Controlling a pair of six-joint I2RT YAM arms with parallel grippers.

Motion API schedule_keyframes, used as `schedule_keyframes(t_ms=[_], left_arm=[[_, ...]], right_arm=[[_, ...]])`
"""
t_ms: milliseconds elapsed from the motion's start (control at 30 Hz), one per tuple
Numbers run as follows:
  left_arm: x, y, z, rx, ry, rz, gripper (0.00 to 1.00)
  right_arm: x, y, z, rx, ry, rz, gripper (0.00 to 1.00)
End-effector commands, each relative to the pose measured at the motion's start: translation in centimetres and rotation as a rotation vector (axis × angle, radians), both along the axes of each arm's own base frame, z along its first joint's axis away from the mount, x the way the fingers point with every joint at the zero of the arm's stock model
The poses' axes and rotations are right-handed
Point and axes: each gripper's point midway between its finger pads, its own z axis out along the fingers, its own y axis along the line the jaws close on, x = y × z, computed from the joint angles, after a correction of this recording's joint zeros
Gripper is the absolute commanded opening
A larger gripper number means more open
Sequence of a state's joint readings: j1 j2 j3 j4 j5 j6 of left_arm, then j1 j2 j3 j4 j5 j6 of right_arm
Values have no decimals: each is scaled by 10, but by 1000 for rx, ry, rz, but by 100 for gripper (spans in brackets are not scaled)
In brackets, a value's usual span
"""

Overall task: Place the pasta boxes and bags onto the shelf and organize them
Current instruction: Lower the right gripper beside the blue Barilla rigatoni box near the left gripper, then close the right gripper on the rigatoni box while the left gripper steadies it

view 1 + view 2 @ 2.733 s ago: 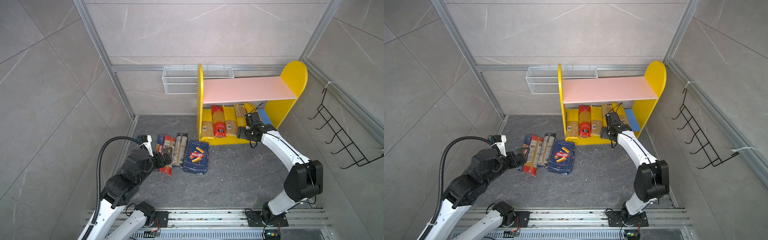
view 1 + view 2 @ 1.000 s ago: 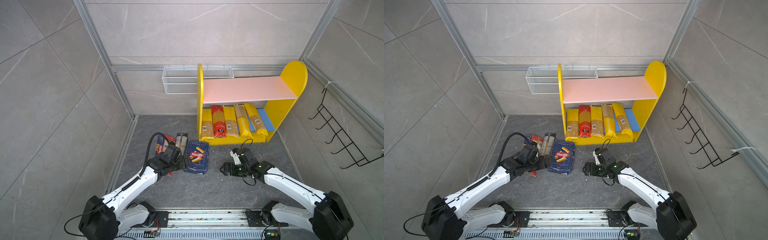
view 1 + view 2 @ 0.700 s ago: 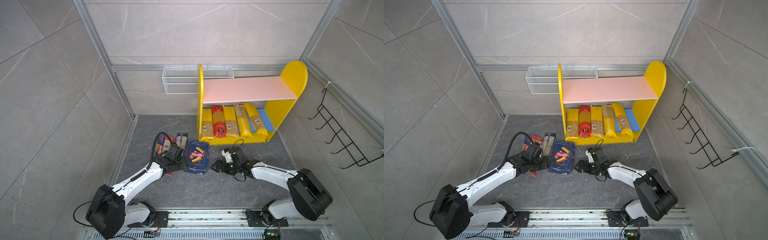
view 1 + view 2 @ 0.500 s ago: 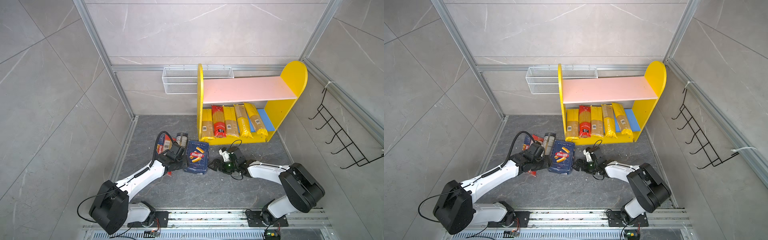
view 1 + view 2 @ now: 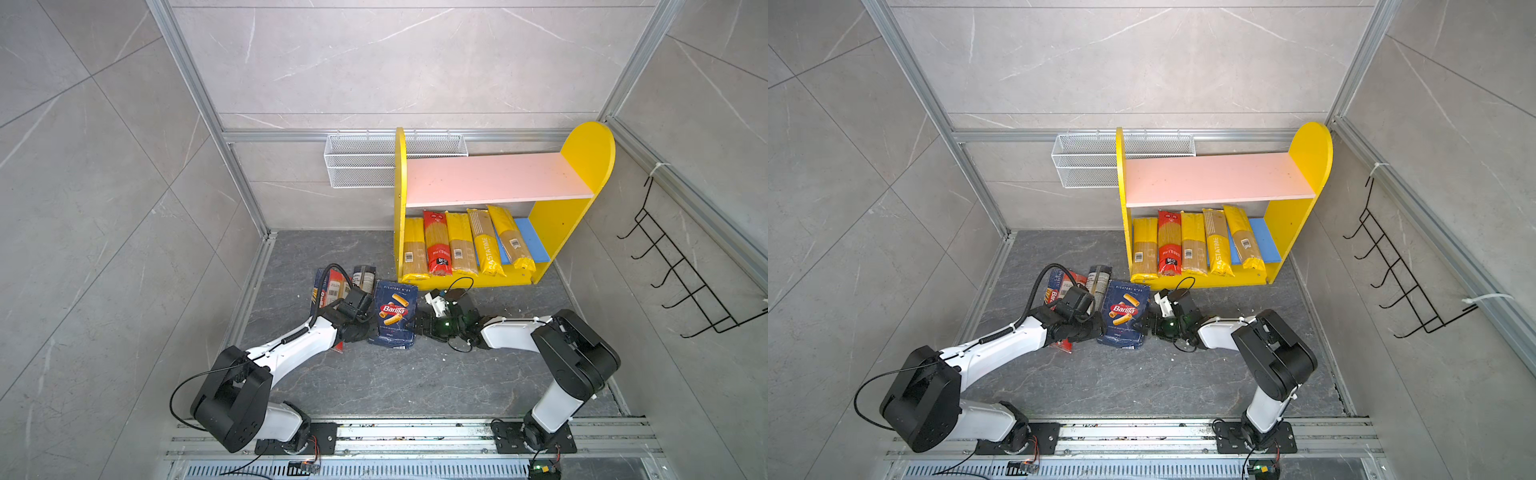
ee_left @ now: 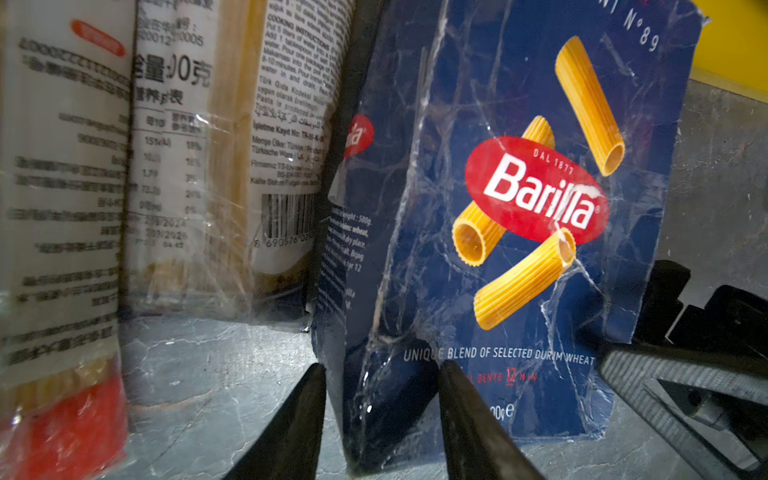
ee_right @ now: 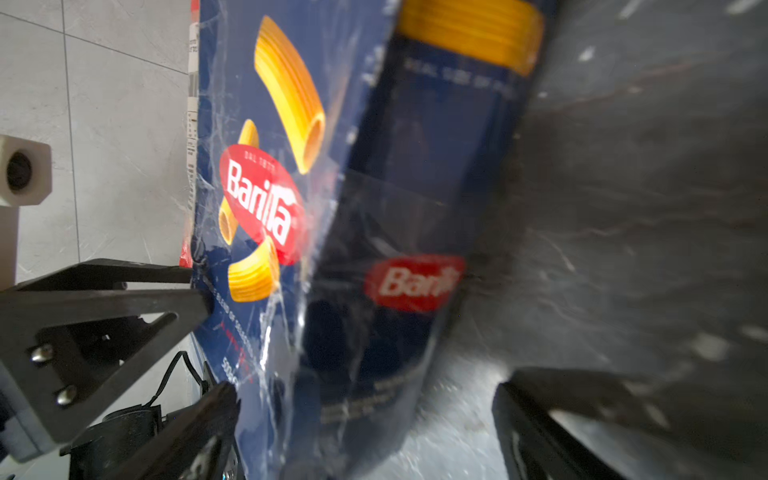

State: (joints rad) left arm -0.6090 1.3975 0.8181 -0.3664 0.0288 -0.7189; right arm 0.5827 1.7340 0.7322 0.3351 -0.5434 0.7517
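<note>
Next, I need to close my right gripper on the rigatoni box's long side (image 5: pixel 414 320) (image 7: pixel 336 320) facing it, beside the pasta piece just below the red Barilla logo.
The wide dark-blue Barilla rigatoni box (image 5: pixel 394 313) (image 5: pixel 1124 313) lies on the grey floor in front of the shelf (image 5: pixel 494 178). My left gripper (image 5: pixel 370 329) (image 6: pixel 380 370) is shut on its lower left edge. My right gripper (image 5: pixel 417 326) (image 7: pixel 365 386) stands open around the box's right side (image 7: pixel 270 199); one finger touches it, the other is apart. Left of it lie the narrow Barilla box (image 5: pixel 320 291), a red-and-clear bag (image 5: pixel 334 291) and a dark bag (image 5: pixel 365 278). Several bags (image 5: pixel 457 245) lie on the blue lower board (image 5: pixel 532 241).
A white wire basket (image 5: pixel 361 166) hangs on the back wall beside the shelf. A black hook rack (image 5: pixel 681 270) is on the right wall. Tiled walls close in the floor on three sides; the arms' rail (image 5: pixel 415 432) runs along the front.
My left gripper has closed on the rigatoni box's edge. My right arm slid left over the floor in front of the shelf, still open, up to the box's right side.
</note>
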Motion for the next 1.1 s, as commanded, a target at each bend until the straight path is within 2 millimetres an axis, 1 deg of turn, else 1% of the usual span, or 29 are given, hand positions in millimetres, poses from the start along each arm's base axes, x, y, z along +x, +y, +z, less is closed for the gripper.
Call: schedule_keyframes(t_ms=[0,233,300,533,667,867,1067], left_arm=[[0,-9,4,-49,-18,-37,48],[-7,-22,10,-143,-36,-88,48],[-10,-25,9,-165,-32,-96,48],[-18,-31,2,-229,-17,-118,48],[-21,-34,4,-257,-24,-132,48],[-23,-35,14,-280,-53,-149,48],[-27,-33,25,-295,-83,-161,50]], right_arm=[[-9,4,-26,-41,83,1,98],[-18,32,-38,-58,104,55,98],[-19,41,-39,-46,110,66,98],[-23,60,-38,11,121,92,98],[-28,68,-38,15,123,112,97],[-42,88,-30,32,108,172,96],[-65,101,-21,43,88,217,93]])
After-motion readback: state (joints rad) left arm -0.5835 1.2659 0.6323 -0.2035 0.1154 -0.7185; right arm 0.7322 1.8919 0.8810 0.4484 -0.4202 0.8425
